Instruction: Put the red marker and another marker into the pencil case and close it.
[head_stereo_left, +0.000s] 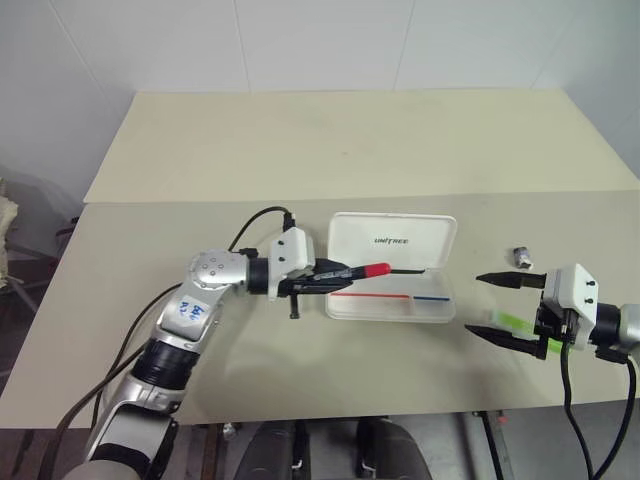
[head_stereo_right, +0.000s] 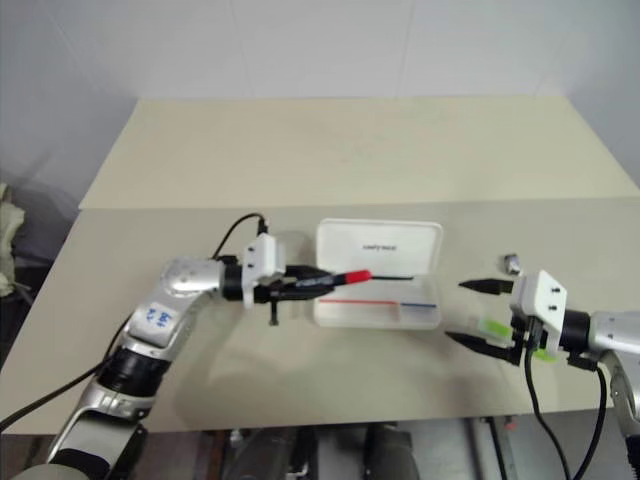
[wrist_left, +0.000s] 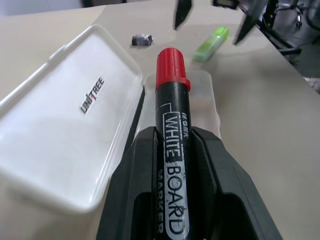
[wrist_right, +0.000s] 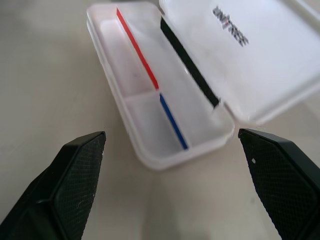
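Next, my left gripper releases the red marker in the tray (head_stereo_left: 389, 274) (wrist_left: 144, 123) between the lid and the red and blue line. The red marker is still held level above the table.
My left gripper (head_stereo_left: 335, 272) is shut on the red marker (head_stereo_left: 360, 271), a black barrel with a white label, held level above the table. Its red cap (wrist_left: 172, 67) reaches over the left end of the pencil case (head_stereo_left: 392, 312). The case lies open, its lid (head_stereo_left: 392, 238) with black lettering folded back, and a red and blue line runs along the tray (wrist_right: 150, 75). The lime-green marker (head_stereo_left: 512, 322) lies on the table right of the case. My right gripper (head_stereo_left: 476, 304) hangs open over it, fingers pointing at the case's right end, holding nothing.
A small grey and black object (head_stereo_left: 522, 257) lies on the table right of the lid. A second beige table (head_stereo_left: 350, 140) adjoins at the back. The near table edge (head_stereo_left: 330, 418) runs close below the case and both arms.
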